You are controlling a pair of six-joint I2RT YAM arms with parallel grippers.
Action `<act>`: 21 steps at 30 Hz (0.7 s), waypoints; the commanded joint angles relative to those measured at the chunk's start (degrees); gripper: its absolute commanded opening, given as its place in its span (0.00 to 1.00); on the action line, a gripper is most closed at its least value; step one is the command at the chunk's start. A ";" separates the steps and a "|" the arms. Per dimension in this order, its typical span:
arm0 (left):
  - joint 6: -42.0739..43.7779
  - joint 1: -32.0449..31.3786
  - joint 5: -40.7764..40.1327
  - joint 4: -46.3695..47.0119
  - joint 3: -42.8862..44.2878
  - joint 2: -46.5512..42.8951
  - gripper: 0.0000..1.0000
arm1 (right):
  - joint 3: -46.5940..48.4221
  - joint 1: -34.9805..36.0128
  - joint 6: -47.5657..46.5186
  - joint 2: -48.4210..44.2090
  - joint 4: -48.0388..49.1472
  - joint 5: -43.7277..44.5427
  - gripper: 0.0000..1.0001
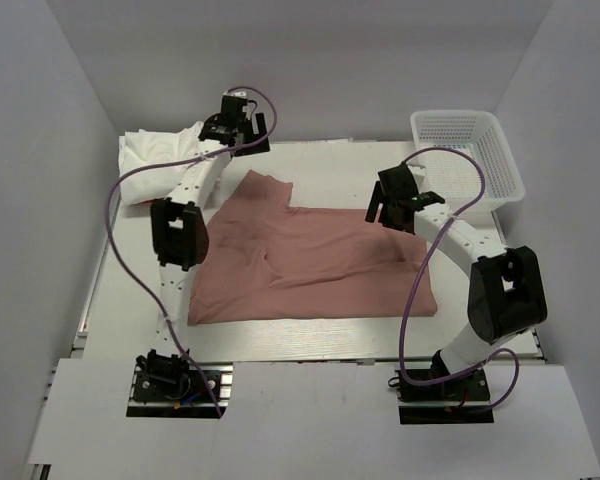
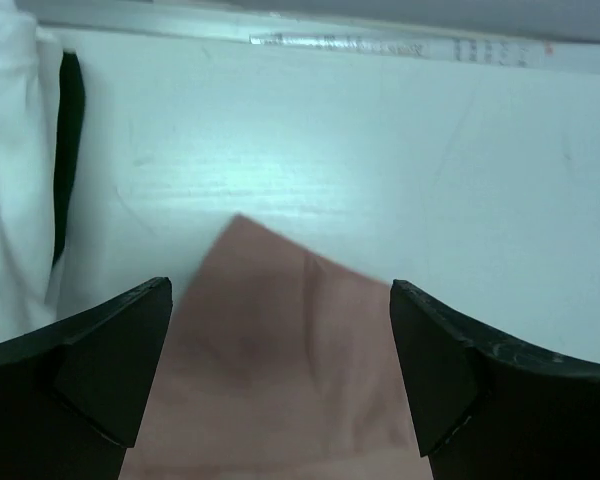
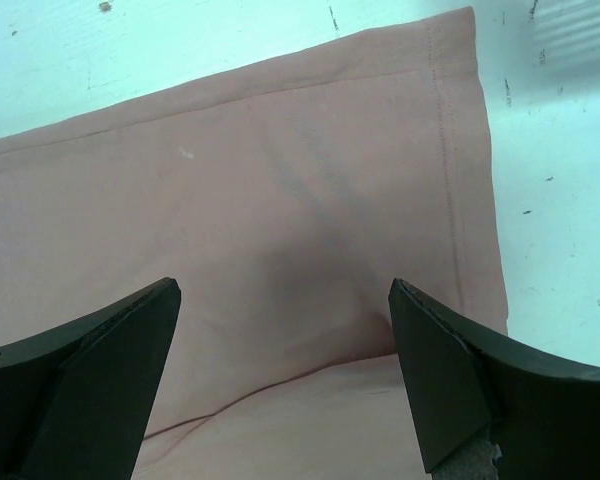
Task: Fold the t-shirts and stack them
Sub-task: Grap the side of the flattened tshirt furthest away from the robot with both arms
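Note:
The robot's left gripper should close on the far sleeve's corner [image 1: 251, 174] [image 2: 239, 224] nearest the white t-shirts, at the edge of the dusty pink t-shirt.
A dusty pink t-shirt [image 1: 310, 265] lies folded in half lengthwise across the middle of the table, plain side up, one sleeve pointing to the far left. My left gripper [image 1: 242, 128] hovers open above that far sleeve tip [image 2: 280, 330], holding nothing. My right gripper [image 1: 388, 212] hovers open over the shirt's far right hem corner [image 3: 310, 200], empty. White t-shirts [image 1: 155, 155] lie in a rumpled pile at the far left corner; their edge shows in the left wrist view [image 2: 15, 170].
A white plastic mesh basket [image 1: 470, 150] stands at the far right corner. Purple cables loop off both arms. The table's back edge rail [image 2: 380, 45] runs just beyond the left gripper. Grey walls enclose the table.

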 commanded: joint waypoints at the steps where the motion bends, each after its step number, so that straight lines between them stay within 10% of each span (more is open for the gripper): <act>1: 5.06 -0.02 -6.27 -1.72 8.58 5.46 1.00 | 0.69 -0.81 -1.43 -0.29 -0.05 0.01 0.91; 13: 2.69 -0.02 -6.12 8.68 3.75 13.30 0.91 | 0.52 -2.13 -1.44 0.14 -1.99 1.85 0.91; 21: 2.69 -0.55 -1.19 12.10 -11.44 9.96 0.46 | 2.80 -3.45 1.90 3.92 -5.33 3.52 0.91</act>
